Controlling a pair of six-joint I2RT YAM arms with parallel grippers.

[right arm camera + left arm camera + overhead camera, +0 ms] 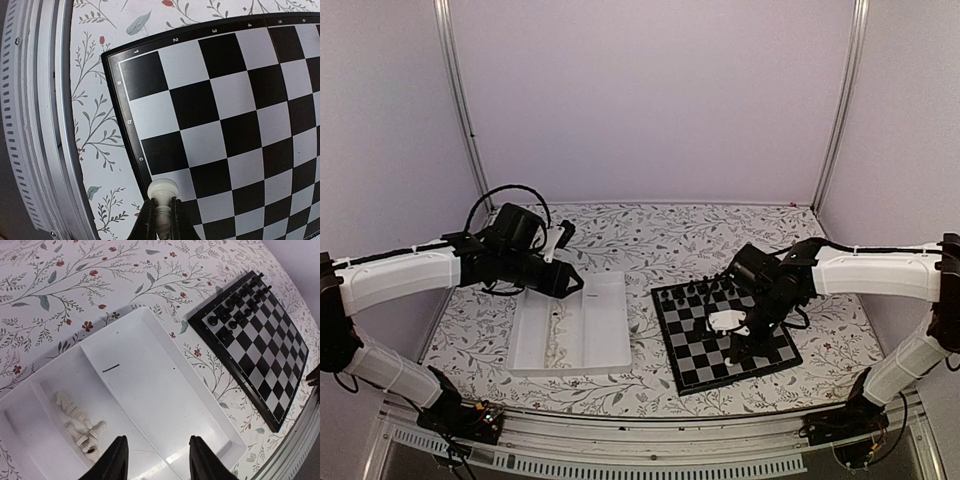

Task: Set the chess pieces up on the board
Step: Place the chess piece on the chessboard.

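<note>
The robot's right gripper needs to set the cream-white chess piece down on the black square [721, 371] [165, 152] next to the near-edge letter c.
The board [705, 365] lies right of centre, with black chess pieces [692, 292] lined up on its far rows. My right gripper [161, 204] is shut on the stem of a cream-white chess piece [163, 190]. Its round base points toward the board [225, 115], over a light square at the near edge. Several more cream-white pieces [80, 427] lie in a heap in one compartment of the white tray [165, 390]. My left gripper [157, 452] hangs open above the tray's wider compartment, nothing between its fingers. The black pieces [240, 305] also show in the left wrist view.
The white tray [605, 345] sits just left of the board on a floral cloth. The table's metal front rail [45, 125] runs close to the board's near edge. Grey walls and aluminium posts enclose the space.
</note>
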